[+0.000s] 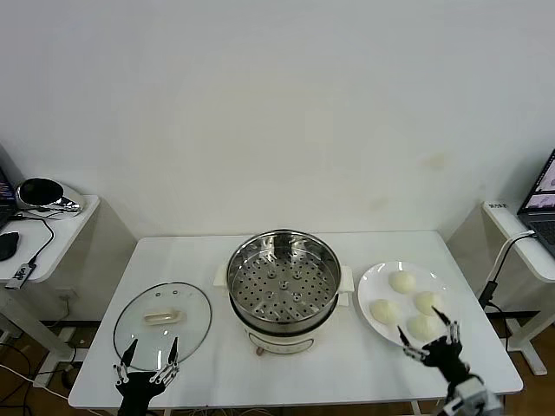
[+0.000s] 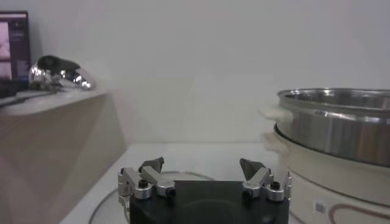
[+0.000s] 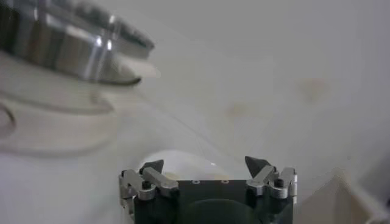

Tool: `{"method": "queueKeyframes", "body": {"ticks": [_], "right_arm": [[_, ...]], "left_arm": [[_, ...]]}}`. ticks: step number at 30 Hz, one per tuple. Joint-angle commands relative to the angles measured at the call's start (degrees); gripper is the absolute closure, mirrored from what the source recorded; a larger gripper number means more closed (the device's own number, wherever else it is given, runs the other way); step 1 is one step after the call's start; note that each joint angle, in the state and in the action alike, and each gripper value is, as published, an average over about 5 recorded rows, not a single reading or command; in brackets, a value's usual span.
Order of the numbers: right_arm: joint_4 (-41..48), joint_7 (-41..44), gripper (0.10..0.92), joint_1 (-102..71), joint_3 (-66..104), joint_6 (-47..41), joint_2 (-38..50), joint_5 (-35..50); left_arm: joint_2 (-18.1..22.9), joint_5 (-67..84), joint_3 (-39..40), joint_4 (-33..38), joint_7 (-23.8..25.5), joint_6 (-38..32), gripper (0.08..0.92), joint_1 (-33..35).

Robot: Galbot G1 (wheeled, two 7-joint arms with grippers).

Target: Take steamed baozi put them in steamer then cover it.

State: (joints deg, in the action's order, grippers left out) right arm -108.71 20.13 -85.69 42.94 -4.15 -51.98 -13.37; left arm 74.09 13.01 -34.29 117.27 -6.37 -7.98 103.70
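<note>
The steamed baozi [image 1: 401, 282] is nearest the white plate's far edge. My right gripper needs to close around its sides.
The steamer [image 1: 284, 282], a shiny steel pot with a perforated tray, stands uncovered at the table's middle. It also shows in the left wrist view [image 2: 341, 131] and the right wrist view [image 3: 67, 42]. The cover [image 1: 162, 322], a clear glass lid with a cream handle, lies flat to its left. Several steamed baozi [image 1: 401, 281] sit on a white plate [image 1: 373, 282] to its right. My left gripper [image 1: 150, 357] hangs open over the cover's near edge, holding nothing [image 2: 203, 164]. Over the plate's near side, my right gripper [image 1: 425, 329] is open and empty [image 3: 206, 163].
The white table [image 1: 199, 260] ends just in front of both grippers. A side desk [image 1: 52, 217] with a shiny rounded object stands at the far left. Another desk with a laptop [image 1: 542, 195] stands at the far right. A plain wall runs behind.
</note>
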Motion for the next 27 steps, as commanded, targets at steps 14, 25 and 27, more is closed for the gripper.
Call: {"method": "queueKeyframes", "body": {"ticks": [14,25,27], "right_arm": [[37.4,42.4,0.203,61.5,-45.3,-2.7,21.3,-9.6],[52.0,51.8,0.203,78.2,-61.7,3.9,9.5,-10.5],[53.9,51.9,0.203,79.0,-62.5,4.9,7.9,-11.3]], "left_arm": [[-0.9,-3.8,-2.0,1.3,-1.3,0.8,0.177,0.1],[-1.2,-3.8,-3.3,1.2,-1.2,0.5,0.177,0.6],[-1.2,-3.8,-3.5,1.2,-1.2,0.4,0.177,0.7]]}}
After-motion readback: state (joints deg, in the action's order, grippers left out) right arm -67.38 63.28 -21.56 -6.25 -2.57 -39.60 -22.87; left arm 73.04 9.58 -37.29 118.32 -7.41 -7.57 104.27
